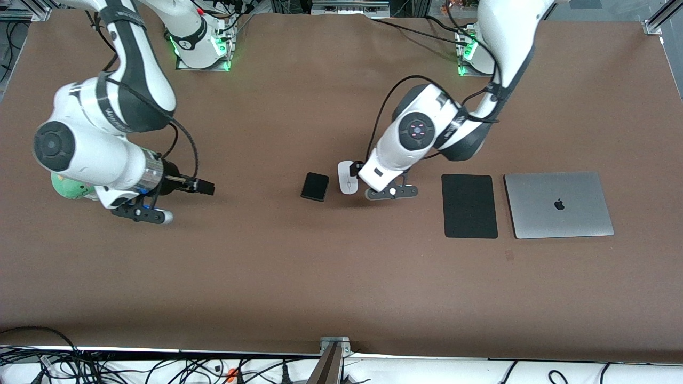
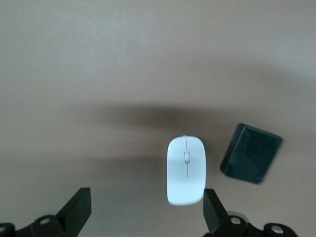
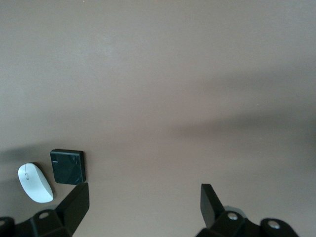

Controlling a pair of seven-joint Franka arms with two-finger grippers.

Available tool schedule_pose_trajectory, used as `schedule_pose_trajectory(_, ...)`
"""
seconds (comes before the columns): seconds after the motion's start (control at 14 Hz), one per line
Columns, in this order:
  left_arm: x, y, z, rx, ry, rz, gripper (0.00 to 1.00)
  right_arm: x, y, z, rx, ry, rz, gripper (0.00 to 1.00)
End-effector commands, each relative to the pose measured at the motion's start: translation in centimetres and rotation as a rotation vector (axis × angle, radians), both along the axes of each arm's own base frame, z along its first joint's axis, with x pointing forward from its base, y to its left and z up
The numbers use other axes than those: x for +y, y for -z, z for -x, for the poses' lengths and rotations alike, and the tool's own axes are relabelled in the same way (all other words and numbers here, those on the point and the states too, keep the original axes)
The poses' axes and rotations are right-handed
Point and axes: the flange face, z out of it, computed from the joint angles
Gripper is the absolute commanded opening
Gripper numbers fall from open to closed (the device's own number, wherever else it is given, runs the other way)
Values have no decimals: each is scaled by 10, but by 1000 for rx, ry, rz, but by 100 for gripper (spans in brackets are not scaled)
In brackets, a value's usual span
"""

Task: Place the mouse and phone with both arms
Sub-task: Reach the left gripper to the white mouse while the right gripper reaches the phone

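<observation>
Next, I close my left gripper on the long sides of the white mouse (image 1: 347, 176) (image 2: 186, 177), behind the mouse's scroll wheel.
The white mouse (image 1: 347, 178) lies on the brown table near its middle. The black phone (image 1: 315, 186) lies beside it, toward the right arm's end. My left gripper (image 1: 358, 173) is open and low over the table right beside the mouse. In the left wrist view the mouse (image 2: 186, 170) sits close to one finger of the left gripper (image 2: 145, 207), and the phone (image 2: 252, 153) lies just past it. My right gripper (image 1: 205, 186) is open and empty over bare table, well away from the phone. In the right wrist view (image 3: 143, 202) the phone (image 3: 68, 167) and mouse (image 3: 35, 182) show far off.
A flat black mouse pad (image 1: 469, 205) and a closed grey laptop (image 1: 557, 204) lie side by side toward the left arm's end. A green soft toy (image 1: 68, 186) sits partly hidden under the right arm. Cables run along the table's near edge.
</observation>
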Motion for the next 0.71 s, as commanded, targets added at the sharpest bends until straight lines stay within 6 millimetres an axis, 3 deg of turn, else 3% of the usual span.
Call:
schedule_pose_trajectory(0.0, -29, 38, 13, -56, -16, -36, 100, 4, 10, 2, -9, 18, -8, 100)
schedule_pose_trajectory(0.14, -44, 61, 25, -69, 17, -37, 100, 4, 16, 0, -5, 19, -5, 100)
schedule_pose_trajectory(0.36, -59, 79, 40, -85, 28, -34, 100, 5, 19, 0, -2, 19, -4, 100)
schedule_pose_trajectory(0.64, -66, 103, 53, -111, 48, -60, 100, 12, 18, 2, 4, 54, 2, 100)
